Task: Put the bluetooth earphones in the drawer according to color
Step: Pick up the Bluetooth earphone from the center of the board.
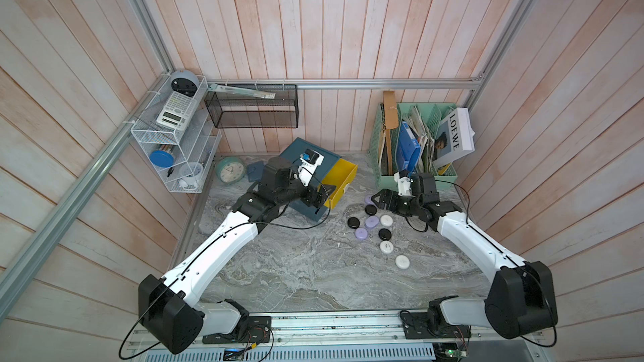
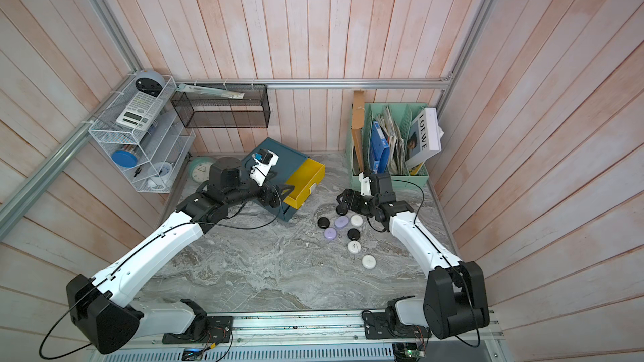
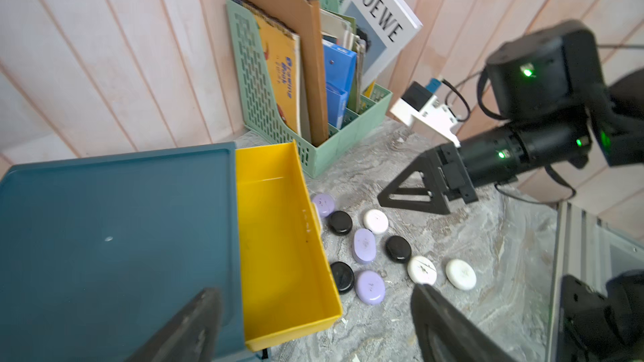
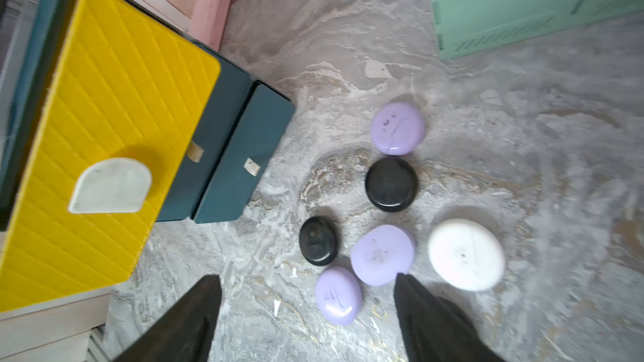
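Note:
My right gripper needs to close on the sides of the white earphone case [image 1: 386,220] [image 4: 466,254] that lies closest to the mint-green file rack.
The drawer [image 1: 296,158] is a teal cabinet at the back. Its yellow top drawer [image 3: 278,231] is pulled out and empty, and the two teal ones [image 4: 223,154] are closed. The bluetooth earphones lie loose on the table to its right: three black [image 1: 353,222], three lilac [image 1: 361,234], three white [image 1: 401,261]. My left gripper [image 1: 326,198] hangs open at the yellow drawer's front corner, holding nothing. My right gripper [image 1: 375,201] is open above the far end of the cluster. In the right wrist view a lilac case [image 4: 338,296] shows between its fingers [image 4: 418,308], untouched.
A mint-green file rack [image 1: 411,168] with books stands at the back right. A green clock [image 1: 230,169] sits left of the cabinet and a pink case [image 4: 211,12] behind it. Wire shelves [image 1: 174,141] and a black mesh basket [image 1: 251,109] hang on the walls.

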`<state>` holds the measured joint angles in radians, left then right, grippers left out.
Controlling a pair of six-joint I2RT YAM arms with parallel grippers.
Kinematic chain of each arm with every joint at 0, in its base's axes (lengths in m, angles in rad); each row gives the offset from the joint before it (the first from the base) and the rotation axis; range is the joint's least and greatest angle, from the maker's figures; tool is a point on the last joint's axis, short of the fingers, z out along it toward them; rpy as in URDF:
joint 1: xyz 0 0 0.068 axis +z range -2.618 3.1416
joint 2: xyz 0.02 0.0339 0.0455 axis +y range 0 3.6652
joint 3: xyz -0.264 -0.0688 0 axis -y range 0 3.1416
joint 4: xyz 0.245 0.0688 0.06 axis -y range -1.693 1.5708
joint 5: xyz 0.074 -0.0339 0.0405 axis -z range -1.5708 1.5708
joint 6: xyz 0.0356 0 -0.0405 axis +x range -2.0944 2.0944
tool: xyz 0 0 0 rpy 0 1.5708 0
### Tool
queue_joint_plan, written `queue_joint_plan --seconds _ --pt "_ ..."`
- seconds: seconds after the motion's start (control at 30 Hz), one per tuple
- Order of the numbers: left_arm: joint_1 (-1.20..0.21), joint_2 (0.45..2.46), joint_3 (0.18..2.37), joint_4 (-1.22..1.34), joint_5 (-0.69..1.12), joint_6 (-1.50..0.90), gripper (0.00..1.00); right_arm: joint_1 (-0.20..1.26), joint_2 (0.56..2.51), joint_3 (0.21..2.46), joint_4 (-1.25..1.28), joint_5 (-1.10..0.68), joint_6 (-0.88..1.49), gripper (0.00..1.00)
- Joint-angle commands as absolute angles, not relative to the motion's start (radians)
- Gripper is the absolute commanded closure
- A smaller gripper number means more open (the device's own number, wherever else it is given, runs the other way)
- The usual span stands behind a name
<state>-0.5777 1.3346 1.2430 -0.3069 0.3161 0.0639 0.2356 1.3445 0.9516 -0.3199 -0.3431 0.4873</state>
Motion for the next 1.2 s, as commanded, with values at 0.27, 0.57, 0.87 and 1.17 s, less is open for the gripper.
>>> queue_joint_plan --seconds 0.27,0.57,0.87,1.17 --pt "-0.781 1.424 1.224 -0.381 0.117 0.197 0.00 0.190 1.429 1.015 -0.558 -0.105 0.361 0.15" --pt "-0.903 1.514 1.228 -0.385 -0.010 0.215 0.00 0.187 1.608 1.124 -0.617 -0.115 0.339 0.16" --pt "-0.904 1.525 1.210 -0.334 -0.083 0.186 0.00 0.189 1.751 1.220 -0.665 -0.089 0.314 0.17" --pt "-0.904 1.530 1.212 -0.338 -0.074 0.189 0.00 0.227 1.812 1.269 -0.681 -0.063 0.306 0.18"
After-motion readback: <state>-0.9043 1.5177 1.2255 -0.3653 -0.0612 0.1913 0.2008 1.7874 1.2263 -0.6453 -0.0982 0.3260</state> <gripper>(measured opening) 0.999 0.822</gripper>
